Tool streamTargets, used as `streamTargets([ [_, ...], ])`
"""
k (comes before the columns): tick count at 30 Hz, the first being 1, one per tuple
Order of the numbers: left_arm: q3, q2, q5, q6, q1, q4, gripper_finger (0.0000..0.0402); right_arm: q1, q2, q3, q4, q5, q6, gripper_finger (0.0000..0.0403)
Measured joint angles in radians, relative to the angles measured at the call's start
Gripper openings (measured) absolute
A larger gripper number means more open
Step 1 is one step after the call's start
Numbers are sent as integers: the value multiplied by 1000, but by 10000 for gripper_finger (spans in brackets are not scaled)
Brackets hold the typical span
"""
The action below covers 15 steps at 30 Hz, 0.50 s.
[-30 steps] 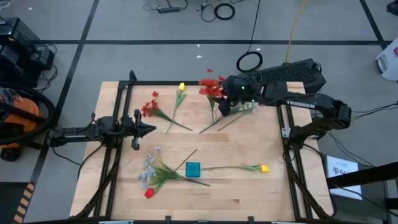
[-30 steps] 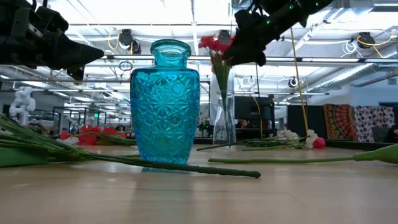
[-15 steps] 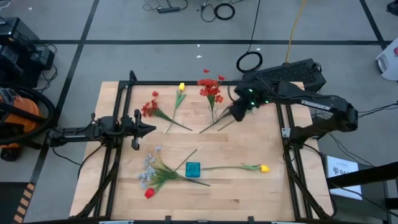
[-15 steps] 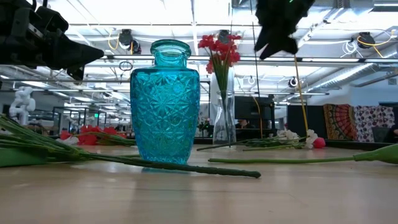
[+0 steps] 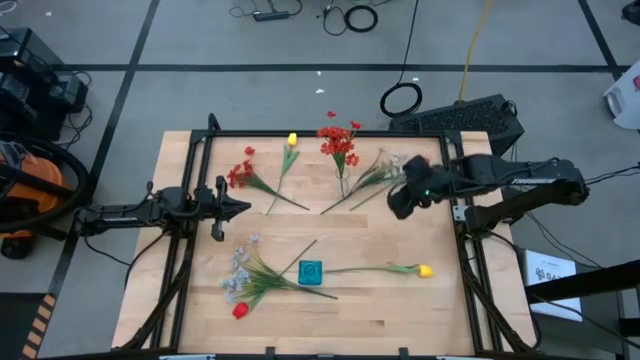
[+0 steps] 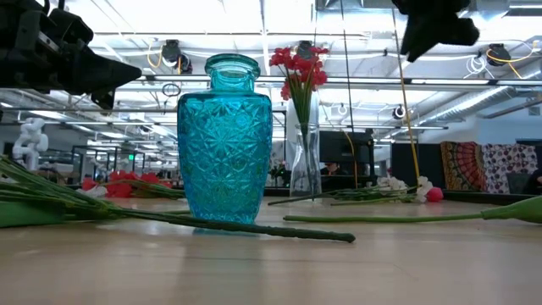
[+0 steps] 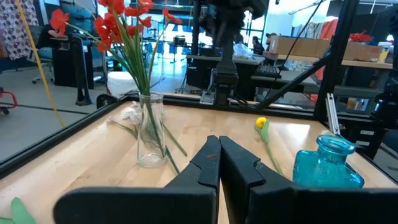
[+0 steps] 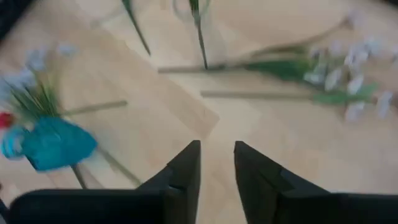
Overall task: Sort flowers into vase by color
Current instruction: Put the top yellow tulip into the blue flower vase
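Note:
Next, I move my left gripper to the far yellow tulip, beside the lying red spray, and grab the lower end of the tulip's leaves (image 5: 285,171).
A red clustered spray (image 6: 298,68) stands with its stems in a clear glass vase (image 6: 305,166) at the table's far middle; it also shows in the high view (image 5: 340,145). A blue glass vase (image 5: 311,272) stands near the front. My right gripper (image 5: 400,201) is open and empty, above the table to the right of the clear vase; its fingers show in the right wrist view (image 8: 217,168). A pale spray (image 5: 385,170) lies on the table beside it. My left gripper (image 5: 238,207) is shut and empty at the table's left.
Lying on the table are a yellow tulip (image 5: 425,270) to the right of the blue vase, a yellow tulip (image 5: 292,140) and a red spray (image 5: 240,175) at the far left, and a pale bunch (image 5: 240,272) with a red bud (image 5: 240,311) at the near left.
My right gripper has drawn away from the red spray, going up and toward the table's right edge and a little nearer. The red spray stays standing in the clear vase.

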Motion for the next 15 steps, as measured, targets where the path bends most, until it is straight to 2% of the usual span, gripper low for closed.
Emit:
streamTargets([
  [4,0,0,-5,-4,0,4,9,83,37,0,-29,0,55,39],
  [7,0,0,26,-85,0,5,9,146,49,-13,-18,1,84,9],
  [11,0,0,26,-169,0,5,9,223,43,-104,81,3,142,4],
  [15,6,3,4,-316,0,-1,8,281,28,-265,261,-4,192,1],
])
